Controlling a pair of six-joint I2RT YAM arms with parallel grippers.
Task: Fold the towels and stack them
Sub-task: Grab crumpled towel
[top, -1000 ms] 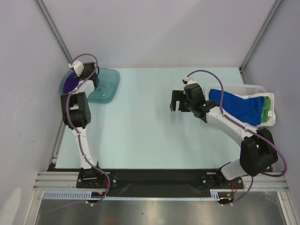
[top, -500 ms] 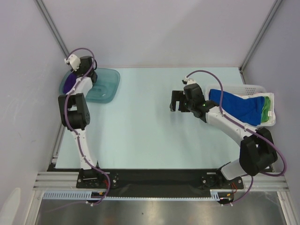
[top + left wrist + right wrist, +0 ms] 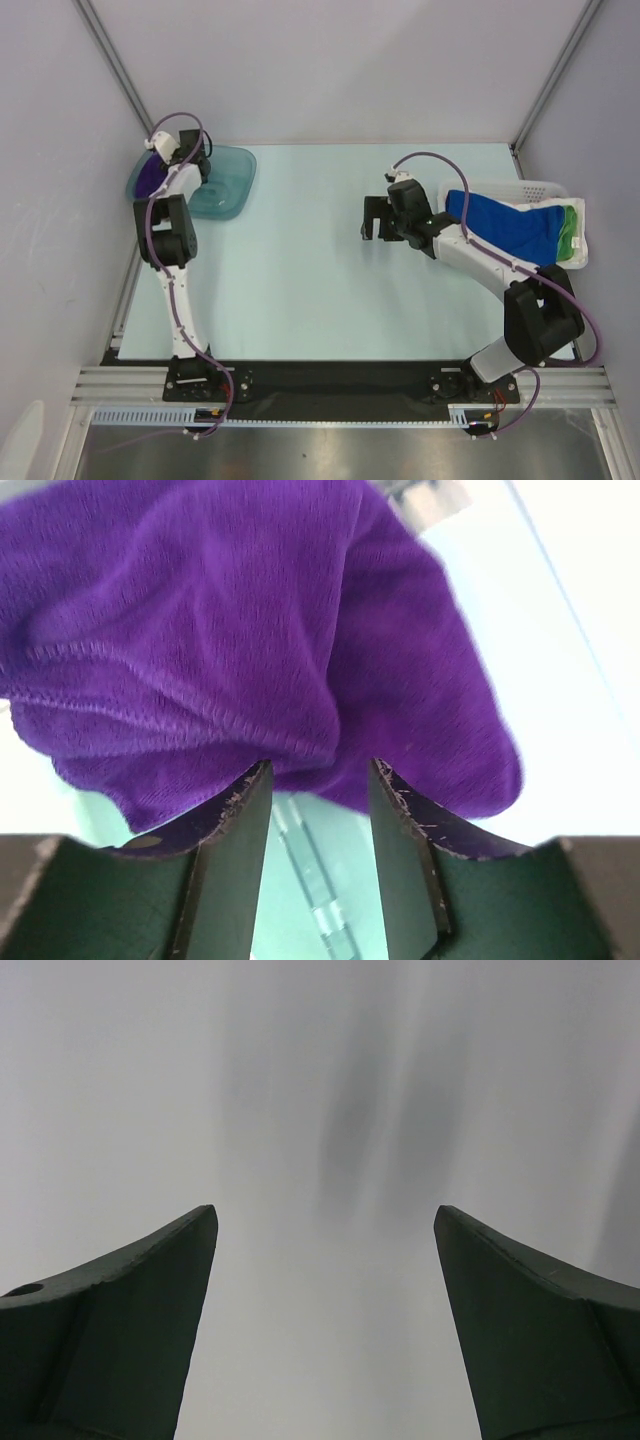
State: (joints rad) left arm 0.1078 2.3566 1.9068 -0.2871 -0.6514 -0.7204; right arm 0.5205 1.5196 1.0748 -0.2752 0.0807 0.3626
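Note:
Only teal tray is between my left gripper's fingers, so they should reach further and pinch the purple towel's fold [image 3: 320,740] before lifting it out.
A crumpled purple towel [image 3: 250,630] lies in the teal tray [image 3: 225,180] at the far left, seen from above as a purple patch [image 3: 147,177]. My left gripper [image 3: 320,770] hangs right over it, open, its fingertips just at the towel's near edge with a bit of the towel and the tray showing between them. From above, the left gripper [image 3: 180,165] is mostly hidden under its wrist. A blue towel [image 3: 510,225] and a green towel [image 3: 570,228] lie in the white basket [image 3: 500,187] at the right. My right gripper [image 3: 378,218] hovers left of the basket, open and empty [image 3: 326,1215].
The enclosure's walls stand close to the tray on the left and to the basket on the right. Light-blue table surface [image 3: 300,260] stretches between the two arms. The right wrist view holds only a blurred grey surface.
My left gripper has gone from shut to open over the tray, reaching for the purple towel, and its wrist shifted slightly. The right arm has barely moved.

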